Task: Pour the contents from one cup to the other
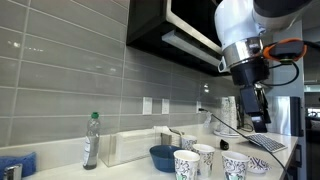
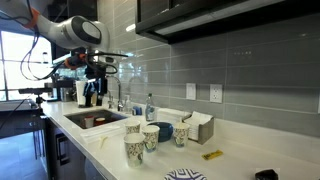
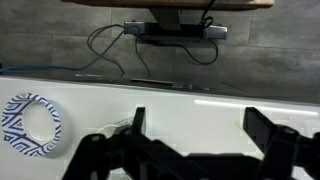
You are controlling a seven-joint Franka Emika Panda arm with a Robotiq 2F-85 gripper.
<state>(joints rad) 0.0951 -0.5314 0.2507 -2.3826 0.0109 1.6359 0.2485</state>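
Next, I move my gripper to the speckled cup's rim (image 1: 244, 156) and close it there, on the cup in the group that stands nearest the blue-patterned white bowl.
Four patterned paper-style cups stand together on the white counter in both exterior views. A wide-mouthed white paper bowl with a blue pattern, stands a little apart from the four taller cups (image 1: 186, 163) (image 2: 134, 148). My gripper (image 1: 258, 122) (image 2: 95, 98) hangs high in the air, well away from the cups. In the wrist view the gripper (image 3: 200, 115) is open with only bare white counter between its fingers. A white round rim with a blue pattern (image 3: 28, 125) shows at the left edge; which vessel it is I cannot tell.
A solid blue bowl (image 1: 163, 157) (image 2: 163, 130) sits beside the cups. A clear bottle (image 1: 91, 140) and a clear box (image 1: 130, 148) stand by the tiled wall. A sink (image 2: 95, 120) lies below the arm. Dark cabinets (image 1: 170, 30) hang overhead.
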